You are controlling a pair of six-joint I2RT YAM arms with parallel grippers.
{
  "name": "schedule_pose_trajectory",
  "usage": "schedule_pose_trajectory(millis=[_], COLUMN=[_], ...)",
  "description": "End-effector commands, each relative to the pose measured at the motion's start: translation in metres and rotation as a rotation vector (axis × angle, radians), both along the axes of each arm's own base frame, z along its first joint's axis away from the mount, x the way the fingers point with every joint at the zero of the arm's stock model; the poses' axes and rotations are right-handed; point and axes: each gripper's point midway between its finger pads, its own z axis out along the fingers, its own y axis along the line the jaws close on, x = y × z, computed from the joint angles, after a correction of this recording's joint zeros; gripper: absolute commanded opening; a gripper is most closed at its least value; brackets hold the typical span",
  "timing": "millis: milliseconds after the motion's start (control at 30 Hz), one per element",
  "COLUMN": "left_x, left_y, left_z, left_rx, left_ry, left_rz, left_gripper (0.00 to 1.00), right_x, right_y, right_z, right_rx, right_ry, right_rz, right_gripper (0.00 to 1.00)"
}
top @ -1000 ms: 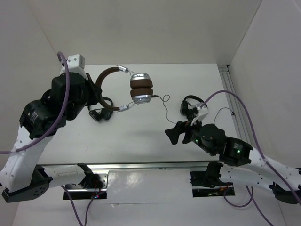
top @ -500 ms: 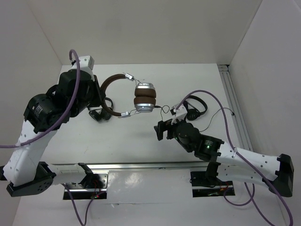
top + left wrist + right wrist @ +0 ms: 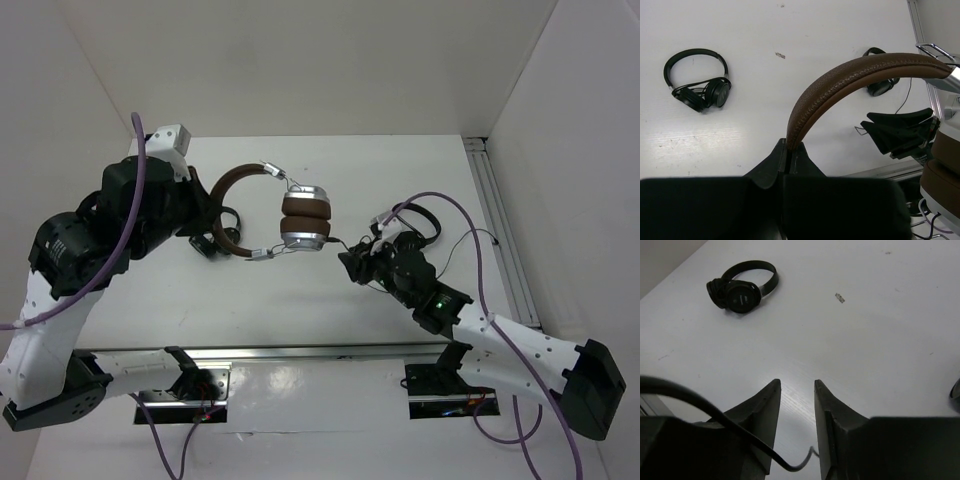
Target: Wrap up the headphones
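I will pinch the cable farther out (image 3: 376,289) before I wrap it, as only a short, loose piece of it runs from the headphones' cups to my right gripper.
The headphones (image 3: 303,216) hang above the table, brown headband (image 3: 850,75) arched up and to the left, silver cups and brown pads together at the right. My left gripper (image 3: 788,149) is shut on the headband's middle. The thin black cable (image 3: 338,242) leaves the cups toward my right gripper (image 3: 352,264), just right of them. In the right wrist view the cable (image 3: 790,467) loops low between that gripper's (image 3: 796,390) fingers, which stand narrowly apart and do not pinch it.
One small black headphone set (image 3: 210,243) lies under my left arm, also in the left wrist view (image 3: 697,90). Another (image 3: 415,225) lies behind my right arm. A metal rail (image 3: 300,352) runs along the near edge, another (image 3: 500,230) along the right side. White walls enclose the table.
My right gripper has swung up and left to the cable beside the cups, and its jaws have narrowed from wide open. The left arm shifted the headphones slightly.
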Motion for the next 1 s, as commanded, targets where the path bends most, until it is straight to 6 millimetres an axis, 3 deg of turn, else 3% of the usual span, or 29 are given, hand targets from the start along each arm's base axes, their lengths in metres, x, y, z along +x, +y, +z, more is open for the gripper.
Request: schedule_pose_trajectory(millis=[0, 33, 200, 267, 400, 533, 600, 633, 667, 867, 900, 933, 967], left_x=[0.004, 0.005, 0.01, 0.012, 0.016, 0.019, 0.02, 0.02, 0.02, 0.025, 0.025, 0.024, 0.026], left_y=[-0.003, 0.001, 0.007, 0.005, -0.004, -0.01, -0.013, -0.013, -0.013, -0.007, -0.007, -0.008, -0.005], left_z=[0.023, 0.021, 0.018, 0.016, 0.012, 0.008, 0.006, 0.006, 0.003, -0.001, -0.001, -0.001, -0.001], left_rx=[-0.087, -0.074, -0.054, -0.055, -0.066, -0.081, -0.083, -0.083, -0.077, -0.071, -0.077, -0.073, -0.073], left_ry=[-0.066, -0.066, -0.065, -0.056, -0.043, -0.035, -0.03, -0.03, -0.024, -0.018, -0.012, -0.011, -0.011], left_rz=[0.018, 0.037, 0.086, 0.09, 0.076, 0.064, 0.056, 0.056, 0.056, 0.087, 0.08, 0.068, 0.082], left_gripper=[0.0, 0.0, 0.0, 0.0, 0.0, 0.0, 0.0, 0.0, 0.0, 0.0, 0.0, 0.0, 0.0], right_x=[-0.001, -0.004, -0.024, -0.029, -0.036, -0.035, -0.032, -0.029, -0.025, -0.015, -0.013, -0.012, -0.014], right_y=[0.015, 0.015, 0.008, 0.002, -0.005, -0.009, -0.009, -0.009, -0.009, -0.007, -0.009, -0.01, -0.012], right_z=[0.021, 0.026, 0.009, 0.009, 0.003, -0.001, 0.002, 0.003, 0.007, -0.001, -0.001, -0.001, -0.006], right_rx=[0.073, 0.091, 0.11, 0.121, 0.116, 0.11, 0.11, 0.105, 0.11, 0.085, 0.083, 0.089, 0.085], right_ry=[-0.073, -0.077, -0.045, -0.043, -0.038, -0.036, -0.038, -0.035, -0.043, -0.009, -0.011, -0.007, -0.003], right_rz=[0.088, 0.099, 0.145, 0.144, 0.146, 0.124, 0.114, 0.098, 0.083, 0.043, 0.027, 0.017, 0.017], right_gripper=[0.38, 0.35, 0.35, 0.4, 0.4, 0.29, 0.18, 0.03, 0.0, 0.0, 0.02, 0.29, 0.47])
